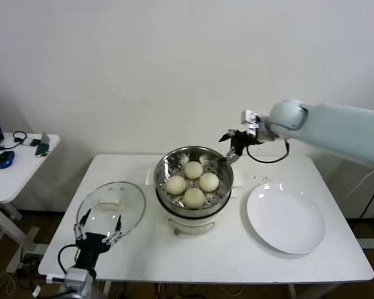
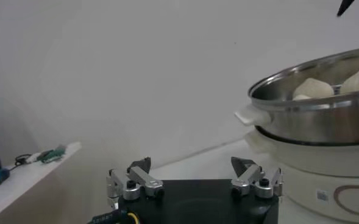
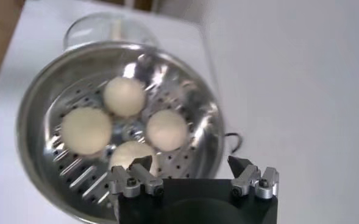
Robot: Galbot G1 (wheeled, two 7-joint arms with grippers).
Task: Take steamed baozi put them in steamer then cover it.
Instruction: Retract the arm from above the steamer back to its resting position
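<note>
Next, I close my left gripper on the white handle [image 1: 110,204] of the glass cover, because the filled steamer should be covered next.
The steamer [image 1: 160,180], a shiny steel basket on a white base, stands mid-table with several off-white baozi [image 1: 194,197] inside. It also shows in the right wrist view [image 3: 33,109] with the baozi [image 3: 86,129], and in the left wrist view [image 2: 325,122]. The glass cover [image 1: 129,198] with its white handle lies flat on the table left of the steamer. My right gripper [image 1: 232,151] [image 3: 189,161] is open and empty above the steamer's far right rim. My left gripper [image 1: 101,219] [image 2: 191,164] is open and empty, well above the cover's near edge.
A flat white plate [image 1: 285,218] lies right of the steamer. A small side table [image 1: 19,162] with a mouse and cables stands at far left. A white wall runs behind the table. The table's front edge is close to my left gripper.
</note>
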